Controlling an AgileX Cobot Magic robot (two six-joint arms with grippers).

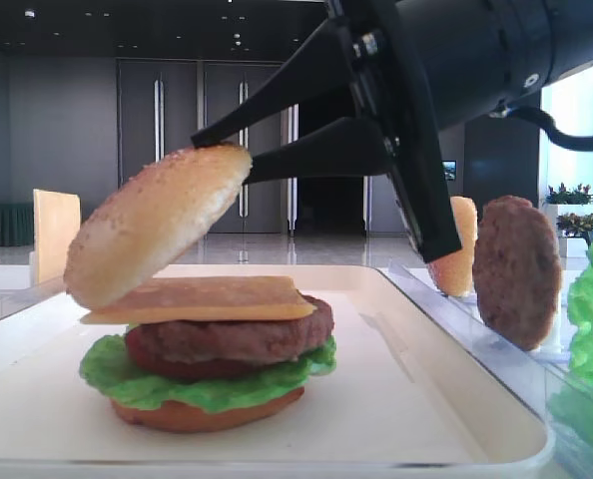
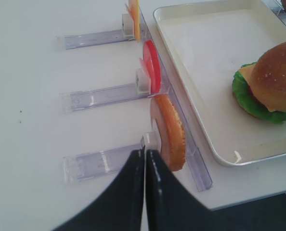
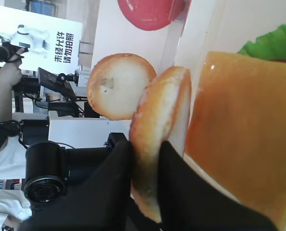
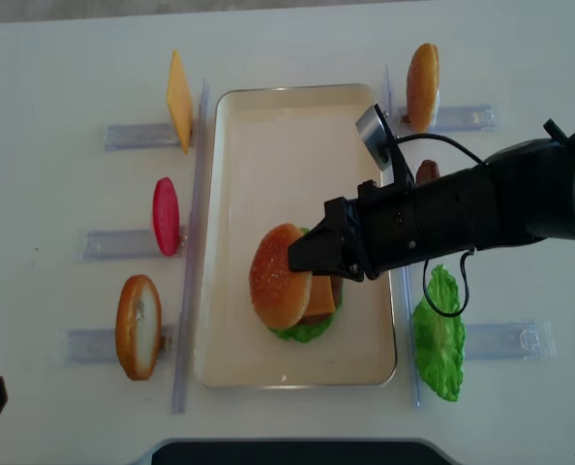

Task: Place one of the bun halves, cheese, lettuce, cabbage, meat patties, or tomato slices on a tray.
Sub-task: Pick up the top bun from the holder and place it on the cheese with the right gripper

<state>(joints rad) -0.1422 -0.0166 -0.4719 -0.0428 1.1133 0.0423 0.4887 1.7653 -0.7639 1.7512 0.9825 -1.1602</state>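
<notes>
Next, I release the sesame bun top, which hangs tilted over the stack now, from my right gripper onto the cheese slice crowning the burger stack [image 4: 300,280] [image 3: 246,130].
A sesame bun top [image 1: 157,225] hangs tilted over the burger stack, its low edge resting on the cheese [image 1: 207,299]. My right gripper [image 1: 222,150] is shut on the bun's raised edge, which shows between its fingers in the right wrist view [image 3: 144,144]. Under the cheese lie a meat patty [image 1: 237,334], a dark red tomato slice [image 1: 167,364], lettuce [image 1: 177,384] and a bun bottom [image 1: 207,411], all on the cream tray [image 4: 278,136]. My left gripper [image 2: 145,153] is shut and empty, off the tray's left side beside a standing bun [image 2: 171,132].
Clear holders flank the tray. On its left stand a cheese slice [image 4: 178,102], a tomato slice [image 4: 165,215] and a bun [image 4: 138,326]. On its right are another bun [image 4: 422,85], a patty [image 4: 427,172] and lettuce [image 4: 438,334].
</notes>
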